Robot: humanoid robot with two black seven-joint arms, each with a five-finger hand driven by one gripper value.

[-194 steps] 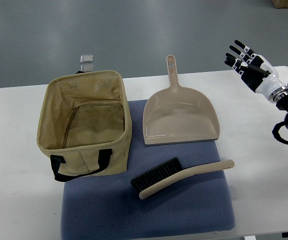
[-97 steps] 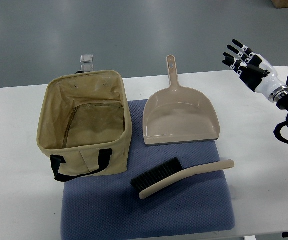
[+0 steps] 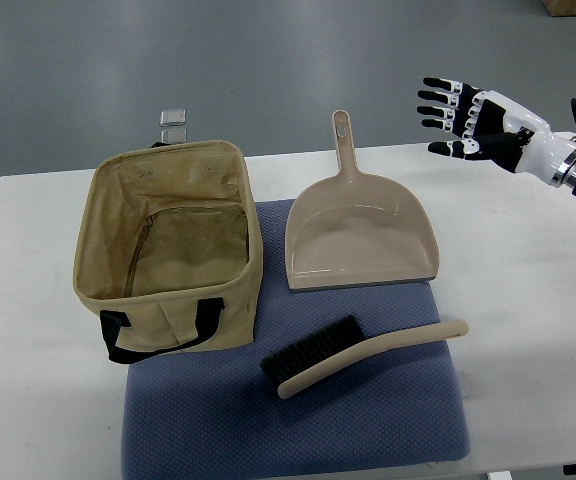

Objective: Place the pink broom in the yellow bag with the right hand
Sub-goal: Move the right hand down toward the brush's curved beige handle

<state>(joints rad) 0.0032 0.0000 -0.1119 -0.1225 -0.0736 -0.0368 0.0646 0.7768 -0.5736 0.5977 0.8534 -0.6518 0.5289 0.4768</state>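
Note:
I need to close my right gripper on the outer end of the handle [image 3: 436, 332] of the pink broom, away from the black bristles.
The broom [image 3: 358, 352] is a pale pinkish-beige hand brush with black bristles. It lies on the blue mat [image 3: 298, 420] at the front, handle pointing right. The yellow-tan fabric bag [image 3: 168, 240] stands open on the left, with black handles on its near side. My right hand [image 3: 463, 120] is open, fingers spread and pointing left. It hovers above the table's far right edge, well away from the broom and up and to its right. It holds nothing. The left arm is out of view.
A matching beige dustpan [image 3: 360, 235] lies on the mat behind the broom, handle pointing away. The white table [image 3: 528, 300] carries the mat. A small clear object [image 3: 174, 121] sits behind the bag. Grey floor lies beyond.
My right hand has swung left and slightly up from the table's right edge, turning so the fingers point left instead of up-left. Broom, dustpan and bag have not moved.

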